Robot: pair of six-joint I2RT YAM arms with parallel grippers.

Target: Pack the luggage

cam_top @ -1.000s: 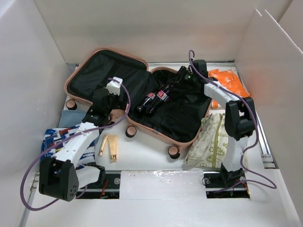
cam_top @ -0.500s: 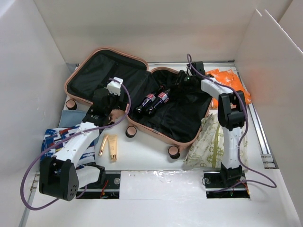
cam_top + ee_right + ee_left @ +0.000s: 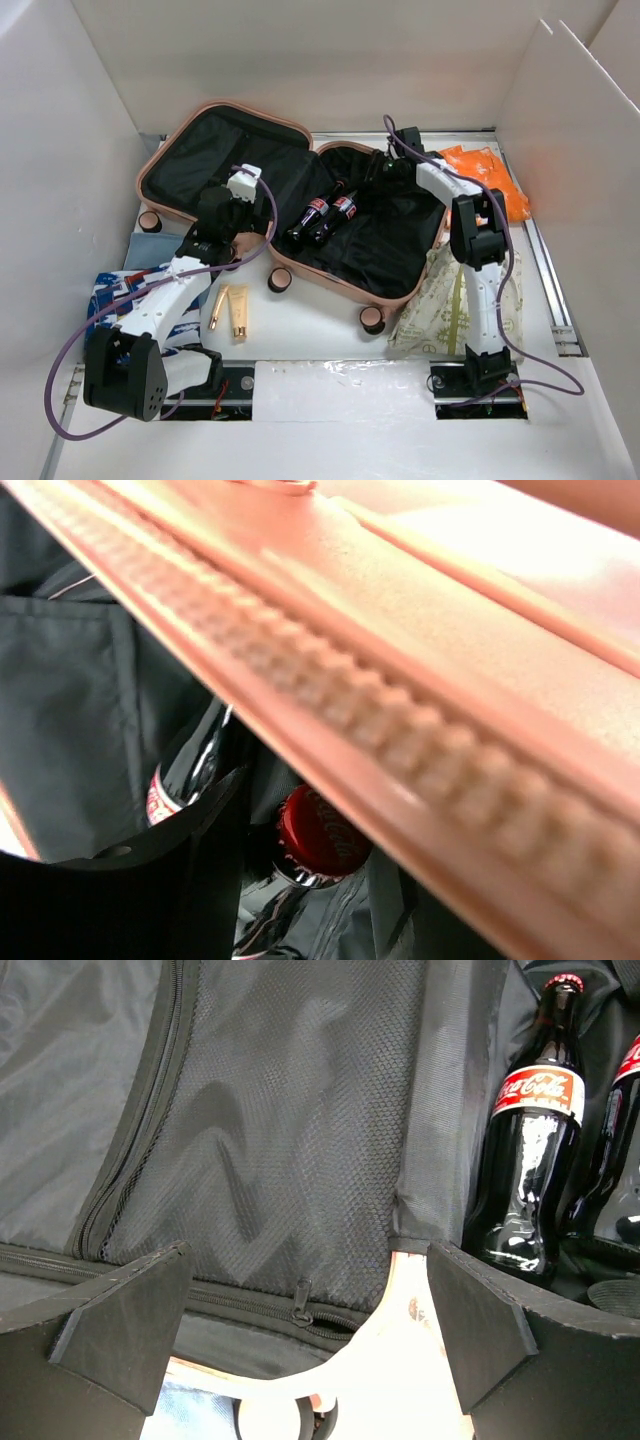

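Observation:
The right gripper needs to release the second cola bottle on the bare black lining [image 3: 361, 236], apart from the other cola bottle.
The luggage [image 3: 330, 287] lies open, both black-lined halves facing up. Two cola bottles [image 3: 325, 213] lie side by side in its right half. My left gripper [image 3: 243, 190] hovers over the hinge edge by the left half. In the left wrist view this gripper [image 3: 305, 1340] is open wide, with only mesh lining and the pink rim [image 3: 420, 1360] between its fingers; a bottle [image 3: 525, 1160] lies to its right. My right gripper [image 3: 385, 168] sits at the far rim of the right half. Its wrist view shows the pink zipper rim [image 3: 400, 630], one finger [image 3: 150, 900] and a red bottle cap [image 3: 320, 835].
An orange packet [image 3: 487, 175] lies at the back right. A green-patterned pouch [image 3: 455, 295] rests by the right arm's base. Gold tubes [image 3: 230, 310] and a blue-white patterned item [image 3: 125, 295] lie at the front left. White walls enclose the table.
The right arm has swung left and its gripper has moved down at the luggage's far rim. The left arm has not moved.

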